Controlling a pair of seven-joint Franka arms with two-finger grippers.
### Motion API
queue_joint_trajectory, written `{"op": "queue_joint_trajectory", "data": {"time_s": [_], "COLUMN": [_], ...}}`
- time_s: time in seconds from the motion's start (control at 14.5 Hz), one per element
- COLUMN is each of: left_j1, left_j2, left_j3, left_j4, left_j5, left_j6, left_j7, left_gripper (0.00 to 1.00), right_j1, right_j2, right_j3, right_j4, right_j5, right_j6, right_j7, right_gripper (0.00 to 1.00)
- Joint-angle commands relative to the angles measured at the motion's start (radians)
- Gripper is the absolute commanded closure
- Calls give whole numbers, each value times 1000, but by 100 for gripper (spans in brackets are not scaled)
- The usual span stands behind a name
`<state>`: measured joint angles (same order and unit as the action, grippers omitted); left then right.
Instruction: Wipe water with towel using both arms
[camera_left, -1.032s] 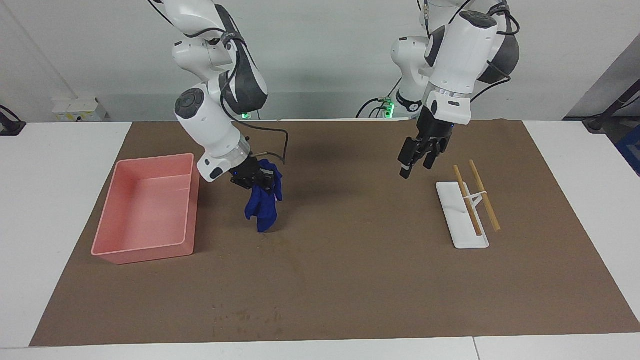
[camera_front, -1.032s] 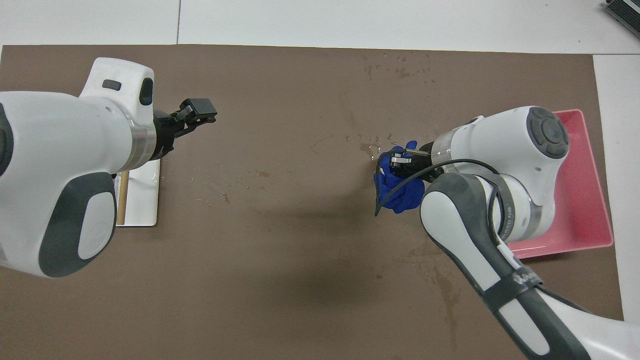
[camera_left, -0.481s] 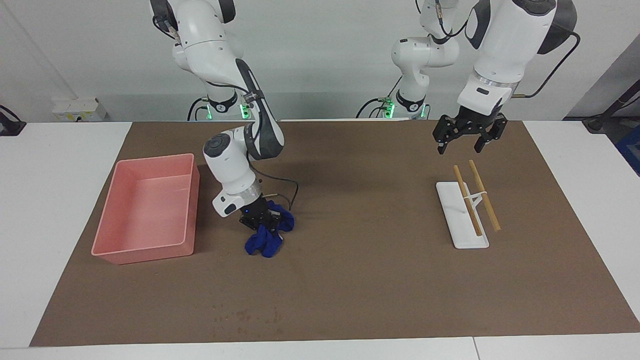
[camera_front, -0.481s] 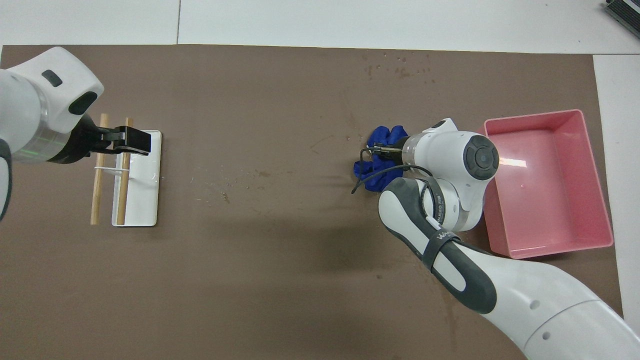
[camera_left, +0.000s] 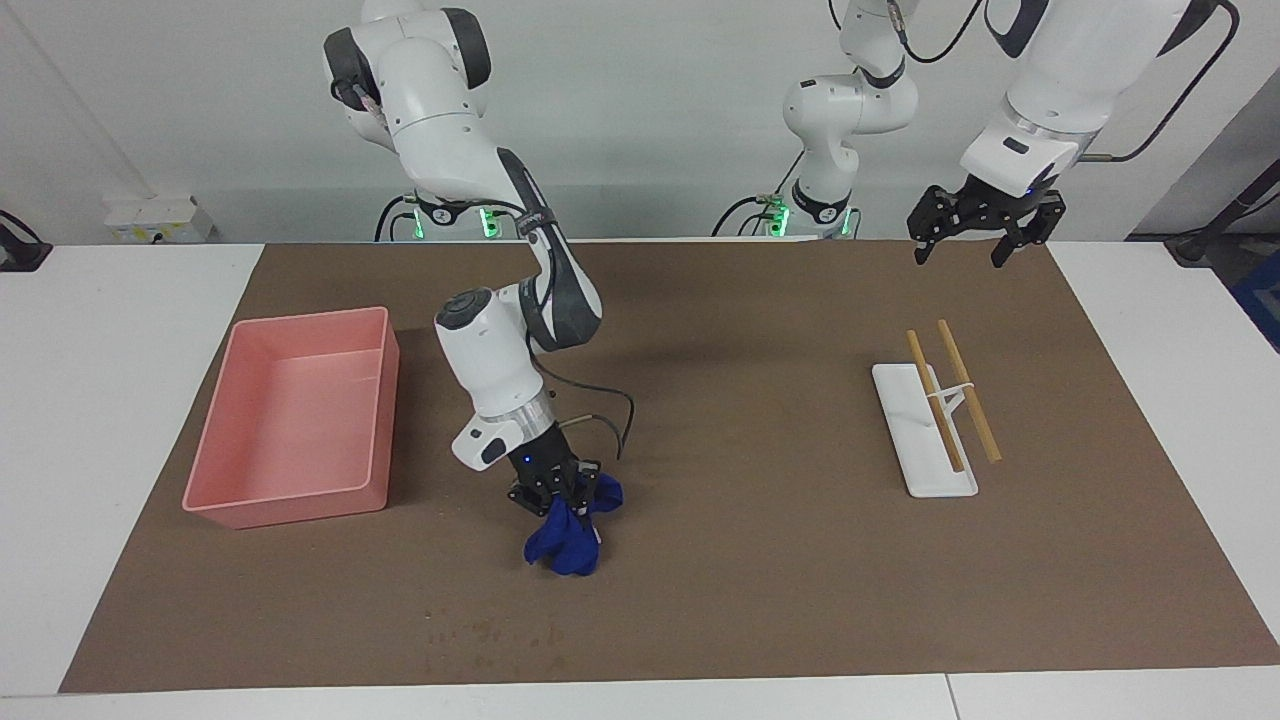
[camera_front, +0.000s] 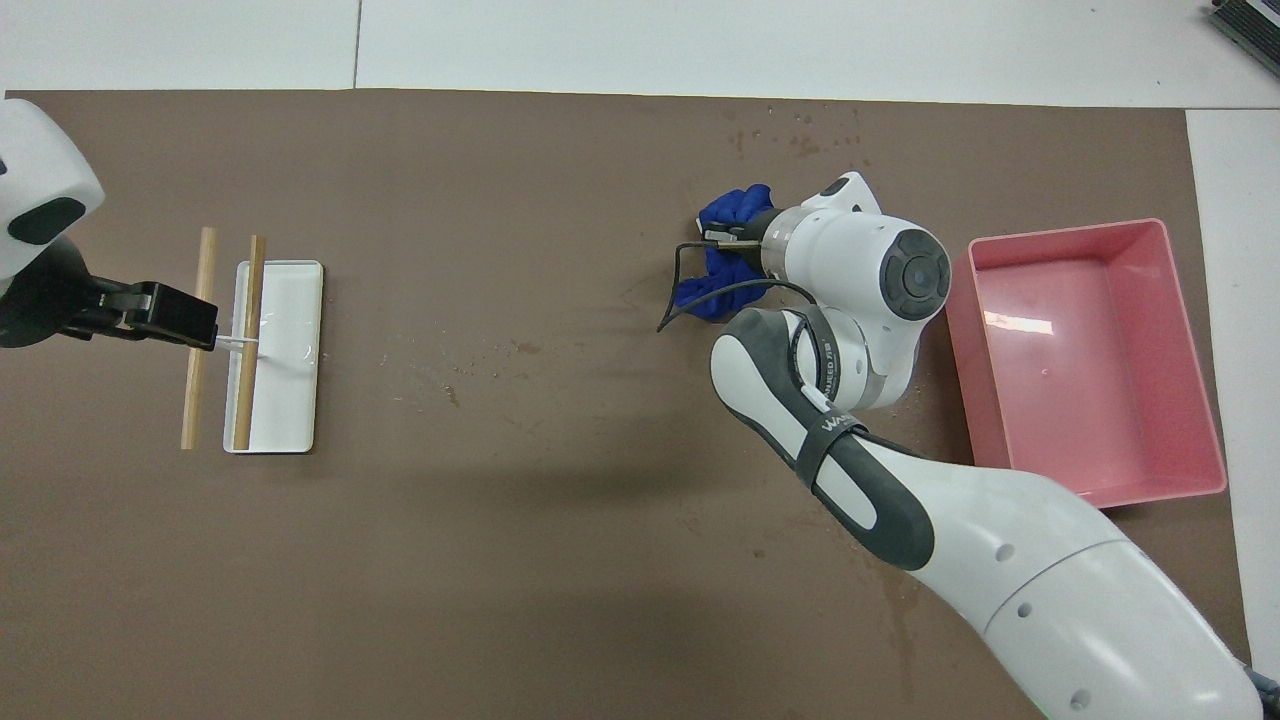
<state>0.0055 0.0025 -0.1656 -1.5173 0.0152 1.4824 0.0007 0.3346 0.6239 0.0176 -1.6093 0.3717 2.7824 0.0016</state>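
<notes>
The robot's right gripper will release the royal-blue towel inside the pink tray (camera_front: 1041, 366), near the side of the tray that faces the white rack.
The royal-blue towel (camera_left: 563, 540) is bunched up under my right gripper (camera_left: 563, 503), which is shut on its top folds. Its lower folds rest on the brown mat, a little farther from the robots than the pink tray. From above, the towel (camera_front: 722, 208) shows on both sides of the right gripper (camera_front: 728, 240). Small water drops (camera_front: 800, 122) dot the mat farther out than the towel; they appear in the facing view as faint water drops (camera_left: 490, 633). My left gripper (camera_left: 960, 255) hangs open and empty, high above the mat; from overhead the left gripper (camera_front: 185, 322) overlaps the rack's sticks.
A pink tray (camera_left: 290, 500) stands empty toward the right arm's end, seen from above as the pink tray (camera_front: 1090, 232). A white rack (camera_left: 915, 450) with two wooden sticks lies toward the left arm's end; overhead the rack (camera_front: 290, 330) is plain. The right arm's cable loops beside the towel.
My right gripper has lowered the towel onto the mat, away from the robots. The left arm has risen and swung back toward its own end of the table, still open.
</notes>
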Motion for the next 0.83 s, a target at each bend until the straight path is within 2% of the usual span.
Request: {"op": "queue_joint_trajectory", "data": {"time_s": [0.0, 0.41, 0.55, 0.76], "left_j1": [-7, 7, 25, 54], "left_j2": [-33, -33, -33, -44], "left_j3": [-8, -6, -6, -6], "left_j4": [-50, -70, -78, -92], "left_j5": [8, -47, -47, -46], "left_j6": [-13, 88, 122, 113], "left_j7": [8, -16, -19, -10], "left_gripper": [0, 0, 0, 0], "right_j1": [-20, -16, -49, -80], "right_j2": [57, -33, -68, -153], "right_j3": [12, 13, 12, 6], "right_j4": [83, -171, -210, -216], "right_j5": [-14, 6, 7, 7], "right_j6": [6, -30, -146, -386], "right_j7": [-103, -89, -45, -29], "right_gripper": [100, 100, 100, 100]}}
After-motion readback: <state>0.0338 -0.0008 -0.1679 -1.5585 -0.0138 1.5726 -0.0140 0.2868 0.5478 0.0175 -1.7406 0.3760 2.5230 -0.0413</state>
